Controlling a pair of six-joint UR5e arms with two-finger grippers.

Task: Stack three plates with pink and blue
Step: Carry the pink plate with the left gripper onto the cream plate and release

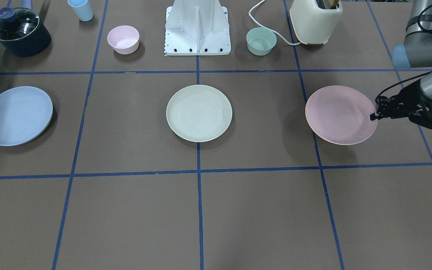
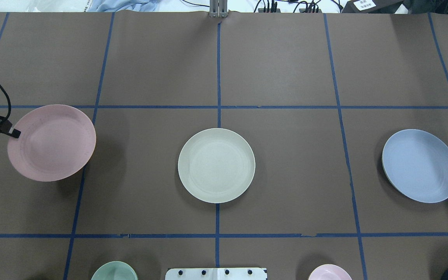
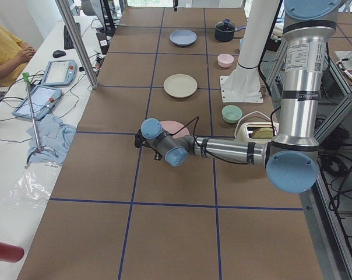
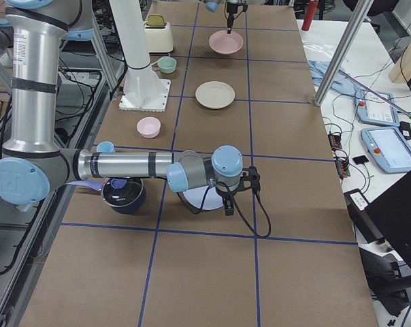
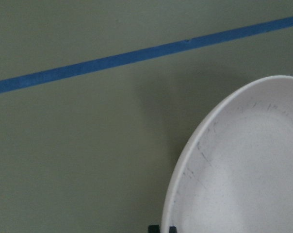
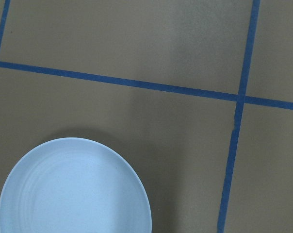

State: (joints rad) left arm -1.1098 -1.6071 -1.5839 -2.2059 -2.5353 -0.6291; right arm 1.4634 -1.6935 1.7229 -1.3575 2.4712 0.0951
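The robot's left gripper needs to release the pale pink plate, now held slightly above the table, on top of the cream-white plate (image 1: pixel 198 112), stacking it there.
The pale pink plate (image 1: pixel 339 114) is at the table's left end. My left gripper (image 1: pixel 374 116) is shut on its outer rim, and the plate casts a wide shadow as if held slightly above the table (image 2: pixel 53 142). The left wrist view shows the rim (image 5: pixel 243 170) with fingertips (image 5: pixel 161 228) at the bottom edge. The cream-white plate (image 1: pixel 199 113) lies flat at the centre. The light blue plate (image 1: pixel 15 115) lies at the right end (image 2: pixel 420 166). My right gripper (image 4: pixel 227 203) shows in the exterior right view, beside the blue plate; it is open and empty.
Along the robot's side stand a lidded dark pot (image 1: pixel 19 32), a blue cup (image 1: pixel 81 9), a small pink bowl (image 1: pixel 123 39), the white robot base (image 1: pixel 198 30), a mint-green bowl (image 1: pixel 261 41) and a cream toaster (image 1: pixel 315 20) with its cord.
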